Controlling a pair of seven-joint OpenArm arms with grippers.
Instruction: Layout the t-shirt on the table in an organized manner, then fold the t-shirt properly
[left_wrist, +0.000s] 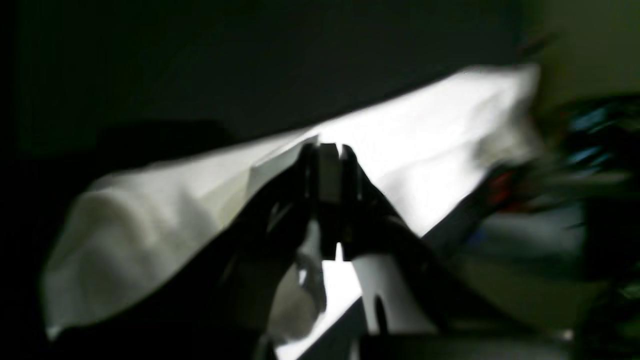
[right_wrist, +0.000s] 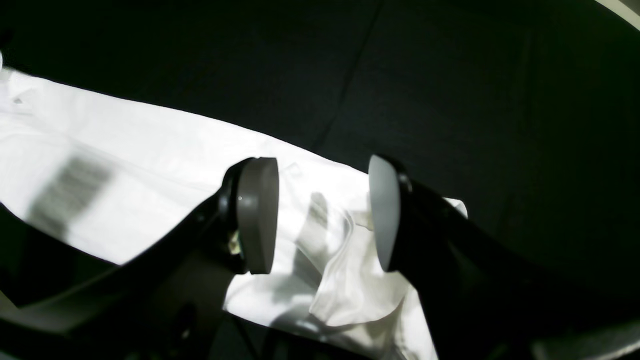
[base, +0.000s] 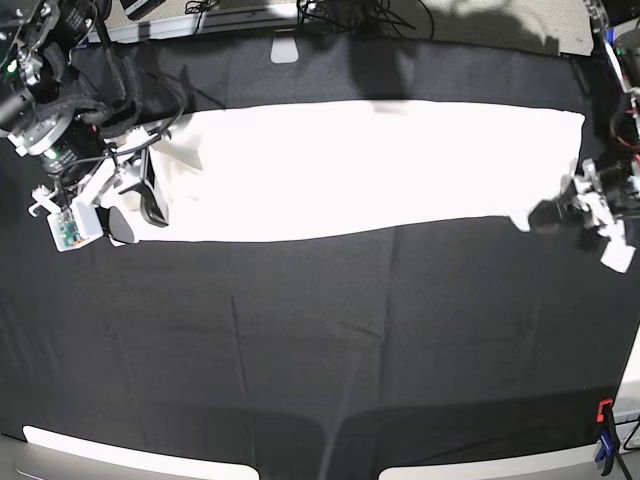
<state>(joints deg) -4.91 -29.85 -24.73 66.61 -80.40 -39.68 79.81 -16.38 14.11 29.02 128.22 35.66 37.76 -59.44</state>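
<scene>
I should straighten the crooked far corner in my left gripper, then take the middle of the t-shirt's end edge (base: 575, 153) before folding inward.
The t-shirt (base: 380, 170) lies as a long plain white strip across the near half of the table (base: 320, 340), which is black wrinkled cloth. At the strip's far left corner my left gripper (base: 545, 213) is shut. In the left wrist view its fingertips (left_wrist: 330, 150) pinch a raised edge of the white cloth (left_wrist: 425, 150). My right gripper (base: 138, 212) is at the strip's right end. In the right wrist view it (right_wrist: 320, 217) stands open, its grey pads (right_wrist: 257, 215) on either side of a bunched fold of the shirt (right_wrist: 350, 285) below them.
A red and blue clamp (base: 603, 430) grips the table's far left corner. Cables and stands crowd the near edge, with a small white object (base: 285, 47) there. Light panels (base: 120, 458) run along the far edge.
</scene>
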